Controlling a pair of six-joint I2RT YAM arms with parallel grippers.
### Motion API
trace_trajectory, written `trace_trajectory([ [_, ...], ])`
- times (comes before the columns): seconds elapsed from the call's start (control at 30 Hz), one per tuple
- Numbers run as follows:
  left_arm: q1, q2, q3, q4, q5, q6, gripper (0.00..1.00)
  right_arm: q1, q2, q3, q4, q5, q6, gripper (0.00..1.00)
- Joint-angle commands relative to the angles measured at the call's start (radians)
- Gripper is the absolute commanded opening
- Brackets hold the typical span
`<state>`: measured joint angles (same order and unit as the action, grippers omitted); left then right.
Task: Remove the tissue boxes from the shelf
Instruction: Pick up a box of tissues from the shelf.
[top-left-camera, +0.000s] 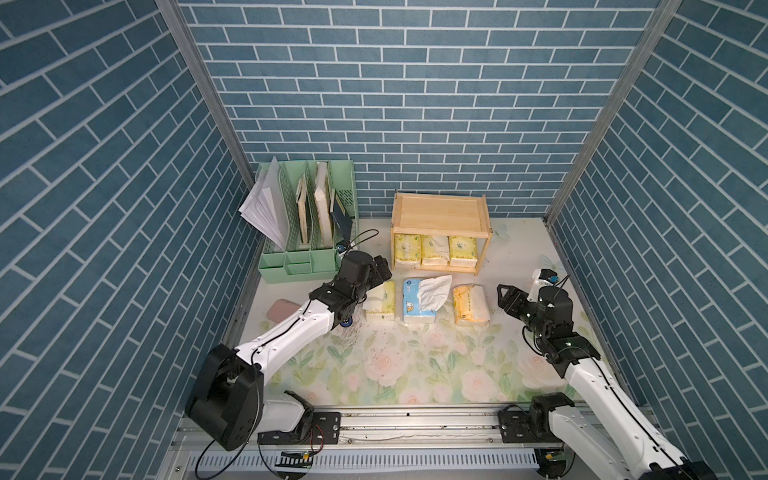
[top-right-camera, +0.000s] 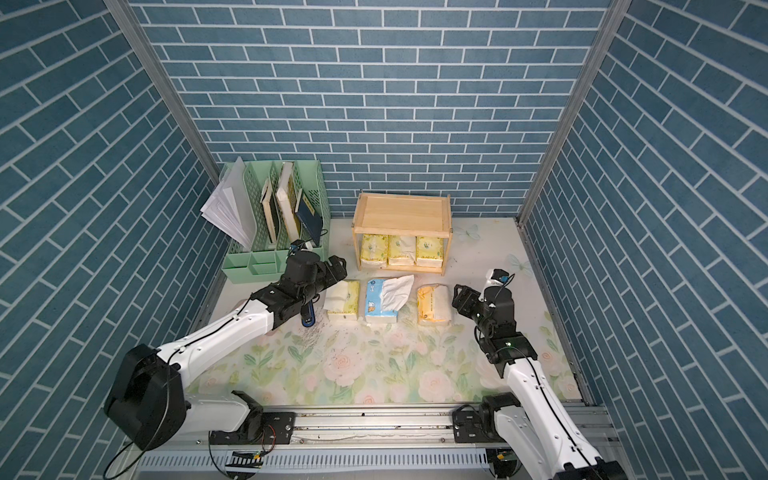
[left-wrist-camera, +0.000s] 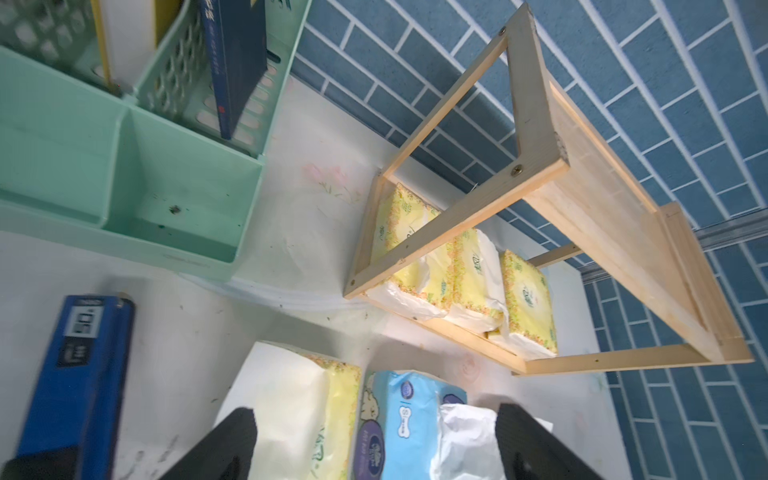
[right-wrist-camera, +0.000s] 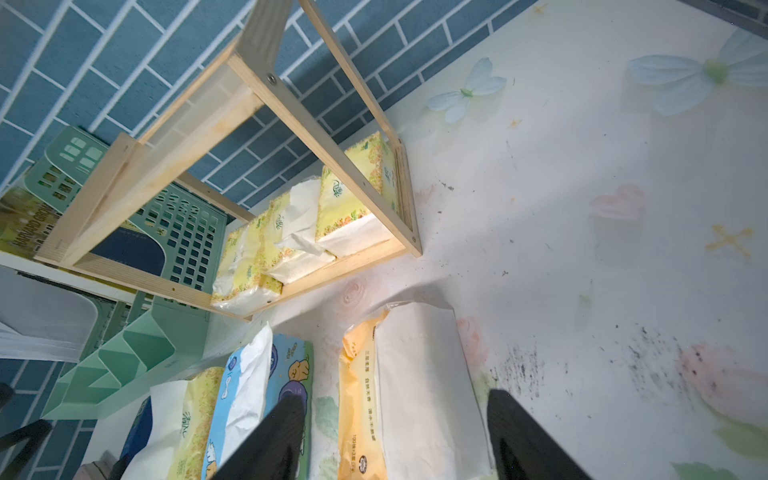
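My left gripper needs to close on the front end (top-left-camera: 407, 262) (left-wrist-camera: 409, 299) of the yellow-green tissue box that is nearest the mint green file organizer on the lower board of the shelf.
The wooden shelf (top-left-camera: 440, 212) (top-right-camera: 401, 212) stands at the back. Its top board is bare, and three yellow-green tissue boxes (top-left-camera: 435, 250) (left-wrist-camera: 528, 299) (right-wrist-camera: 345, 199) stand side by side on its lower board. In front of it on the table lie a yellow-green pack (top-left-camera: 380, 301) (left-wrist-camera: 299, 399), a blue-and-white pack (top-left-camera: 415, 305) (left-wrist-camera: 407, 415) with tissue sticking out, and an orange pack (top-left-camera: 470, 305) (right-wrist-camera: 361, 395). My left gripper (top-left-camera: 382, 268) (left-wrist-camera: 374, 415) hovers open over the back end of the yellow-green and blue packs. My right gripper (top-left-camera: 505, 297) (right-wrist-camera: 395, 399) is open just right of the orange pack and holds nothing.
A mint green file organizer (top-left-camera: 305, 232) with papers and books stands at the back left. A blue stapler (top-right-camera: 307, 318) (left-wrist-camera: 75, 374) lies under the left arm, with a pink object (top-left-camera: 282, 309) beside it. Brick-patterned walls close three sides.
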<state>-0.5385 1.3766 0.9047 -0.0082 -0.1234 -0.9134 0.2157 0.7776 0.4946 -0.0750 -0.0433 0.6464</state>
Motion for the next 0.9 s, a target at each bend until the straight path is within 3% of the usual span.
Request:
trace_trajectory([
  [0.0,0.01,0.052,0.015,0.072,0.097,-0.178,0.91,-0.003,-0.041,0.034,-0.005,0.027,-0.016,0.75],
  [0.23,0.011,0.175,0.038,0.182,0.176,-0.342,0.74,-0.003,-0.092,0.03,-0.008,0.05,-0.013,0.76],
  [0.5,0.007,0.275,0.086,0.22,0.133,-0.439,0.57,-0.004,-0.139,0.002,-0.006,0.081,-0.011,0.78],
  [0.87,-0.026,0.426,0.165,0.305,0.111,-0.584,0.55,-0.006,-0.169,-0.007,0.007,0.087,-0.009,0.79],
])
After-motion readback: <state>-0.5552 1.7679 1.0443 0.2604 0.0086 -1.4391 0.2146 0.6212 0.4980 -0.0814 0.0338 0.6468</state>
